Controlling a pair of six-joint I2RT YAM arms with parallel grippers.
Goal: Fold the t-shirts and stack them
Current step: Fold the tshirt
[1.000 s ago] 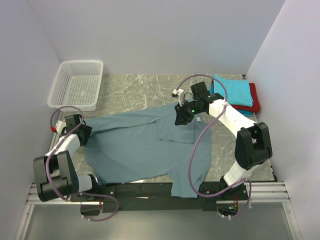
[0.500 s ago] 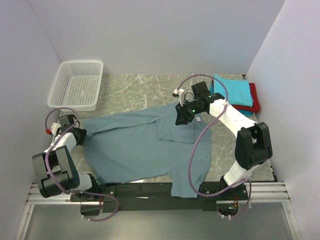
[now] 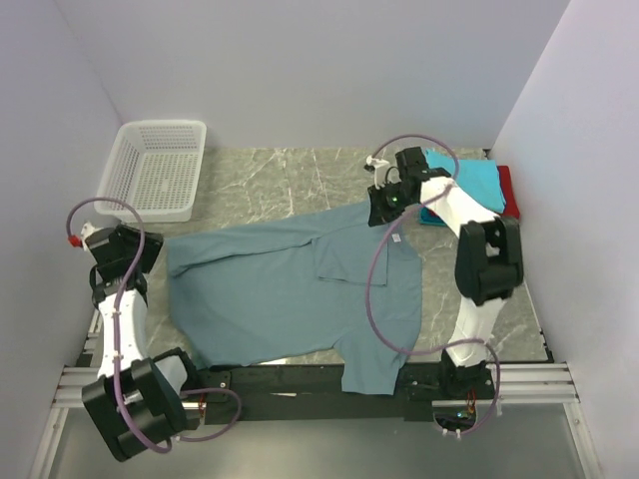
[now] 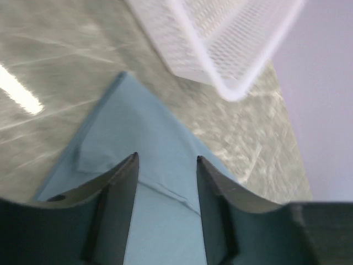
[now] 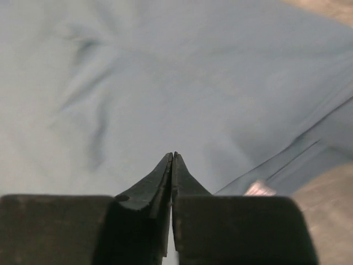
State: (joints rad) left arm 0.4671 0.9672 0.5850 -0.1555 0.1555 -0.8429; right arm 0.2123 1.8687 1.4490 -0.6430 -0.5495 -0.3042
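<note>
I see the grey-blue t-shirt hanging over the table's near edge, so next I open my right gripper, take the t-shirt's far corner (image 3: 396, 220) and pull it outward before folding.
The large grey-blue t-shirt (image 3: 290, 289) lies spread flat on the marble table, one sleeve hanging over the near edge. Its white neck label (image 3: 396, 238) shows by the collar. My left gripper (image 3: 135, 254) is open and empty, just left of the shirt's hem; in the left wrist view (image 4: 166, 159) the hem (image 4: 143, 138) lies below the jaws. My right gripper (image 3: 384, 205) is shut with nothing between its jaws, over the shirt's far edge near the collar; it also shows in the right wrist view (image 5: 172, 154) above the cloth (image 5: 165, 83). Folded turquoise (image 3: 467, 178), red (image 3: 507, 188) and teal (image 3: 431, 216) shirts are stacked at the far right.
A white mesh basket (image 3: 155, 170) stands at the far left corner of the table and shows in the left wrist view (image 4: 220, 38). Bare marble (image 3: 290, 180) lies between the basket and the stack. Walls close in on the left, the back and the right.
My left gripper has risen. My right gripper has moved from the collar area up and right to the shirt's far edge.
</note>
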